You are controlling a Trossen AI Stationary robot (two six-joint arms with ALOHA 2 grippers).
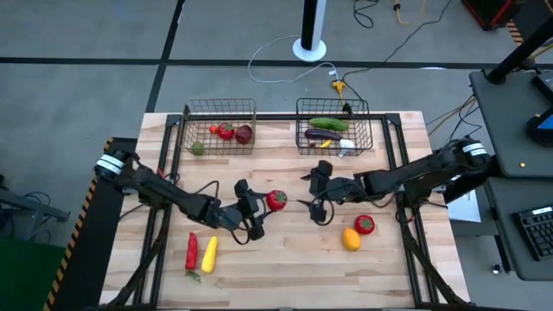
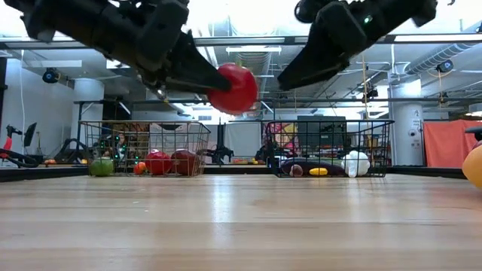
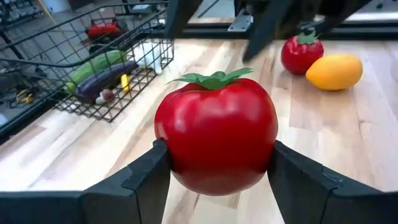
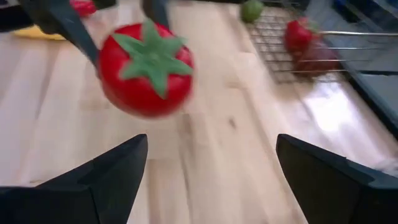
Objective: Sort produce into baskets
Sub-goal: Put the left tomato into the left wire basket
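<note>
I need to release the tomato from my left gripper in the basket (image 1: 205, 136) between the green round piece and small red piece.
My left gripper (image 1: 270, 206) is shut on a red tomato (image 3: 216, 134) with a green leafy top, held above the middle of the table (image 1: 285, 259). My right gripper (image 1: 308, 192) stands open just to the right of the tomato (image 4: 146, 68) and faces it, with nothing between its fingers (image 4: 106, 180). At the far edge the left basket (image 1: 220, 104) holds red pieces and a green round one. The right basket (image 1: 333, 102) holds a long green piece, a purple one, a white one and a small yellow one. My left gripper pinches the tomato between its two fingers (image 3: 146, 180), one on each of its round sides (image 3: 165, 146). The fingers come from the table's left, slanting a little downward. The tomato is lifted clear of the table (image 2: 235, 88), its green top up.
On the table to the right lie another red tomato (image 1: 365, 225) and an orange fruit (image 1: 351, 239). Near the front left lie a long red piece (image 1: 191, 250) and a long yellow one (image 1: 209, 253). Bare wood lies between them.
</note>
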